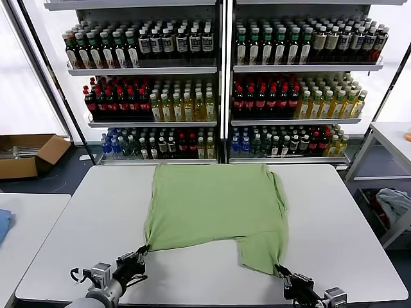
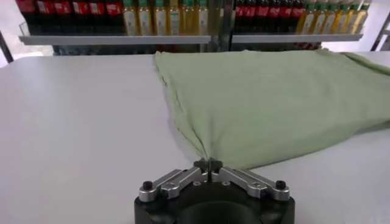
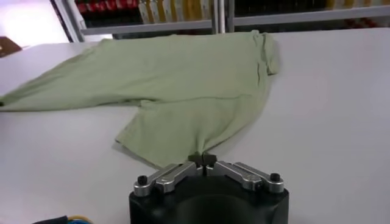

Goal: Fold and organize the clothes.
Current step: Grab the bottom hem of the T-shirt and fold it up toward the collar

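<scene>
Next, my right gripper releases the flap's corner on the green shirt's body [image 1: 253,208] [image 3: 201,68], slightly inward from the side edge of the shirt.
The light green polo shirt [image 1: 215,208] lies spread on the white table [image 1: 77,224], plain side up, so its collar, buttons and patch are hidden. My left gripper [image 1: 142,252] is shut on the shirt's near left corner; the left wrist view shows the gripper [image 2: 208,163] pinching the shirt [image 2: 274,103] at a point. My right gripper [image 1: 280,271] is shut on the near right corner of a flap hanging lower; the right wrist view shows the gripper [image 3: 202,159] gripping the shirt [image 3: 183,85]. Both grippers are at the table's near edge.
Shelves of bottles [image 1: 218,90] stand behind the table. A cardboard box [image 1: 26,154] lies on the floor at the left. A second table [image 1: 19,231] with a blue cloth [image 1: 3,224] is at the left. A rack holding a grey-white bundle [image 1: 395,205] stands at the right.
</scene>
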Controlling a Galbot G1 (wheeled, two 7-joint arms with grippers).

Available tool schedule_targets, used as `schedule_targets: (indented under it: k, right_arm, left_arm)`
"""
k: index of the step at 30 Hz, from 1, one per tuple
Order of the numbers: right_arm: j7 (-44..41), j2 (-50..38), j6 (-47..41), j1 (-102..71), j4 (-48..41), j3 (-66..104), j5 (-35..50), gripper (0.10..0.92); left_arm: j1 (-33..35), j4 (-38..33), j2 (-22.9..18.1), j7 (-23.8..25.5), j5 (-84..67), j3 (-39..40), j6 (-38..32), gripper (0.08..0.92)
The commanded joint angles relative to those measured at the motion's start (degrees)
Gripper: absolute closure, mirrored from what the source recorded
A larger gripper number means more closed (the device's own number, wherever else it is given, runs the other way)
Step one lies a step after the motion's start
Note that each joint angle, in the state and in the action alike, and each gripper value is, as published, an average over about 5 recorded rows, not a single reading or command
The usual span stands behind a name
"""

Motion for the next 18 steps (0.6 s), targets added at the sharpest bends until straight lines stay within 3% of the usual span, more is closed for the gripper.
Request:
schedule_targets:
  k: [1,11,18]
  right_arm:
    - [-6.81,-1.12,6.11,-8.93,4.04,3.04,-0.66,0.919]
    - [-10.90,-0.77,14.42,-16.89,8.65,5.52,-5.59,0.919]
    - [-8.38,1.81,18.39,-17.82,8.99,5.48,-10.28,0.919]
  left_arm:
    - [7.56,-10.48,1.05,-1.36,-1.42,-4.51,-0.96,0.916]
    - [21.99,-18.43,0.10,-0.77,-3.48,-13.22,-0.19,0.916]
    - [24.72,-19.55,-1.72,-0.62,-4.02,-15.40,-0.11,0.916]
